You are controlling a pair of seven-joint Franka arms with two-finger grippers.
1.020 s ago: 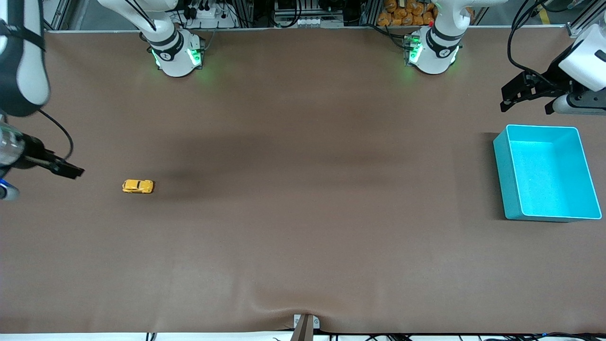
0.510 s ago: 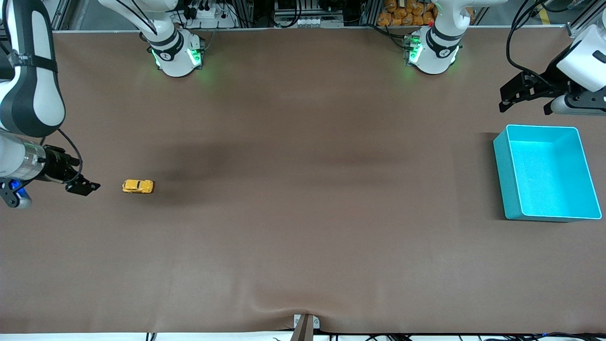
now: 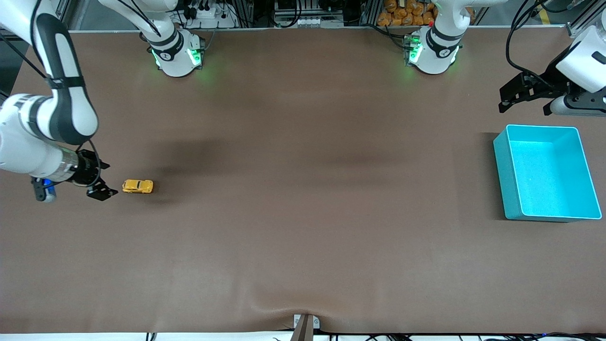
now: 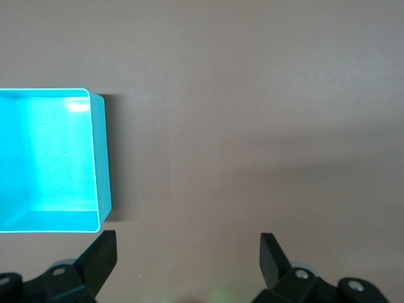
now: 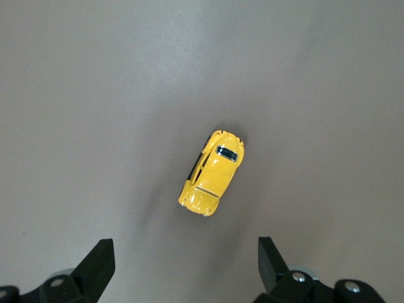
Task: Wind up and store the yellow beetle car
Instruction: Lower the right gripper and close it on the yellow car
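The robot's right gripper will move to the yellow beetle car next and close on both sides of its front half (image 3: 131, 186) (image 5: 204, 189), nearest that gripper's open fingers.
The yellow beetle car (image 3: 138, 186) stands on its wheels on the brown table, toward the right arm's end. In the right wrist view the car (image 5: 212, 172) lies just ahead of the fingertips, clear of them. My right gripper (image 3: 105, 180) hovers low beside the car, on the side toward the table's end, and is open and empty; its own view shows this too (image 5: 184, 265). My left gripper (image 3: 524, 101) hangs open and empty over bare table next to the turquoise bin (image 3: 501, 156), waiting (image 4: 188, 259).
The turquoise bin (image 4: 101, 158) is empty and sits at the left arm's end of the table. Both robot bases (image 3: 177, 54) stand along the table's edge farthest from the front camera. A small bracket (image 3: 306, 324) sits at the nearest edge.
My right arm has swung in from the table's end toward the car, bringing its open gripper close beside it. The car, the bin and the left arm have stayed put.
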